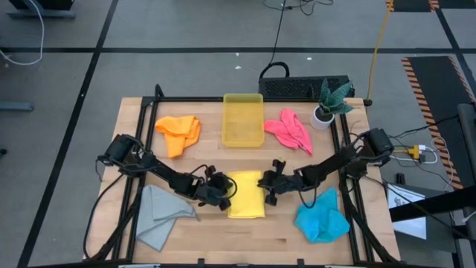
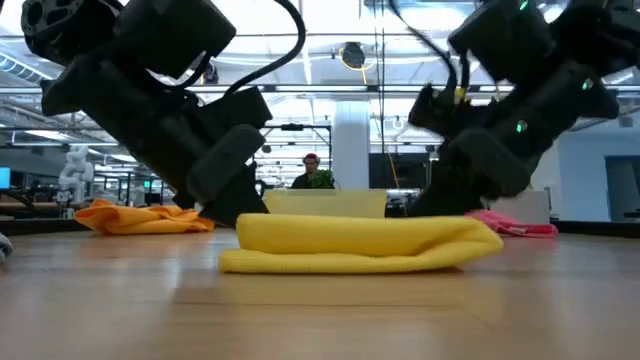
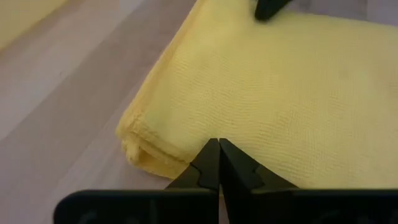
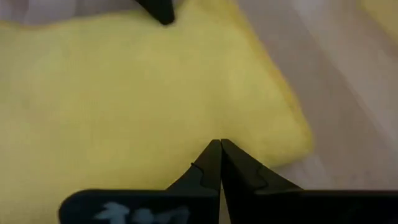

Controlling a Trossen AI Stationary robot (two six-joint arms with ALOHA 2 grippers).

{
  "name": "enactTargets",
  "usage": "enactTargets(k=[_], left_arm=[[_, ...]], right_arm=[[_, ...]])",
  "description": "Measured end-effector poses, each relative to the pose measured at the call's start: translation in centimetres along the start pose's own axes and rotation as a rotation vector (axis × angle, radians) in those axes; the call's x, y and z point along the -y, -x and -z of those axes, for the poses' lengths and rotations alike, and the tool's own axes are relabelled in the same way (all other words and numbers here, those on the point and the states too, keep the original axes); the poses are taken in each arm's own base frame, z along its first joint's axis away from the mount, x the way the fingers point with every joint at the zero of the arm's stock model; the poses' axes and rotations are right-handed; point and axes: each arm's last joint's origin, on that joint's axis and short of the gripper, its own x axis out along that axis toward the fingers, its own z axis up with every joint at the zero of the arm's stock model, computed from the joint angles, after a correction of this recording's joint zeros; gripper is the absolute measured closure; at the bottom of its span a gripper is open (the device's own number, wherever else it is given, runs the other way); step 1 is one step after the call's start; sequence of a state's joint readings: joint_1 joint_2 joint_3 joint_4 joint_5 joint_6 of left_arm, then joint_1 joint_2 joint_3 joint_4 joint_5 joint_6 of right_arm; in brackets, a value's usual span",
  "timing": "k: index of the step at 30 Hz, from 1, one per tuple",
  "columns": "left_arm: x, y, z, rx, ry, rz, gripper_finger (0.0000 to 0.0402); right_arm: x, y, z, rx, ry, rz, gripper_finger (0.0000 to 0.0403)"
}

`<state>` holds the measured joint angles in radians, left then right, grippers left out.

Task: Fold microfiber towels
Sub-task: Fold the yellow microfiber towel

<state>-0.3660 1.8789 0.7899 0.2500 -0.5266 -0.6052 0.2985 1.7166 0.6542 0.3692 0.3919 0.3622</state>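
The top layer of the yellow towel ends short of the bottom layer, so my left gripper should open, pinch the top layer's near corner [image 1: 230, 216] and pull it even.
A yellow towel [image 1: 245, 195] lies folded in layers at the table's near middle, flat on the wood [image 2: 360, 245]. My left gripper [image 1: 223, 195] is shut at the towel's left edge, its tips over the cloth near a folded corner [image 3: 217, 144]. My right gripper [image 1: 266, 187] is shut at the towel's right edge, tips over the cloth [image 4: 219, 144]. Both slant downward. The orange towel [image 1: 178, 134], pink towel [image 1: 290, 130], blue towel [image 1: 321, 217] and grey towel [image 1: 160, 216] lie crumpled around it. My left gripper's shut fingertips [image 3: 208, 158] stand over the yellow towel's top layer near its left edge; whether they touch it I cannot tell. My right gripper's shut fingertips [image 4: 211, 158] stand over the top layer near the right edge [image 4: 292, 134]; touch cannot be told either.
A translucent yellow bin [image 1: 243, 119] stands at the far middle, and a small plant in a white pot [image 1: 327, 104] at the far right. The dark frame rails [image 1: 342, 149] run along the table's sides. Bare wood lies in front of the yellow towel.
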Motion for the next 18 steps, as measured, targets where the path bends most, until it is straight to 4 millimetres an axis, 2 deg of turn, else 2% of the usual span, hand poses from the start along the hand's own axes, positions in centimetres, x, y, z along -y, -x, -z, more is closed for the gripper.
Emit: enactTargets(k=[5, 10, 18], left_arm=[[1.2, 0.8, -0.8, 0.087, -0.017, 0.080, 0.0398], [2.7, 1.5, -1.1, 0.131, -0.044, 0.234, 0.0387], [4.8, 2.9, 0.0, 0.106, -0.287, 0.342, 0.0392]], right_arm=[[-1.8, 1.6, -1.3, 0.111, 0.020, -0.119, 0.0403], [-3.8, 2.2, -1.0, 0.136, 0.070, -0.294, 0.0403], [-5.3, 3.0, -1.0, 0.188, 0.113, -0.390, 0.0403]])
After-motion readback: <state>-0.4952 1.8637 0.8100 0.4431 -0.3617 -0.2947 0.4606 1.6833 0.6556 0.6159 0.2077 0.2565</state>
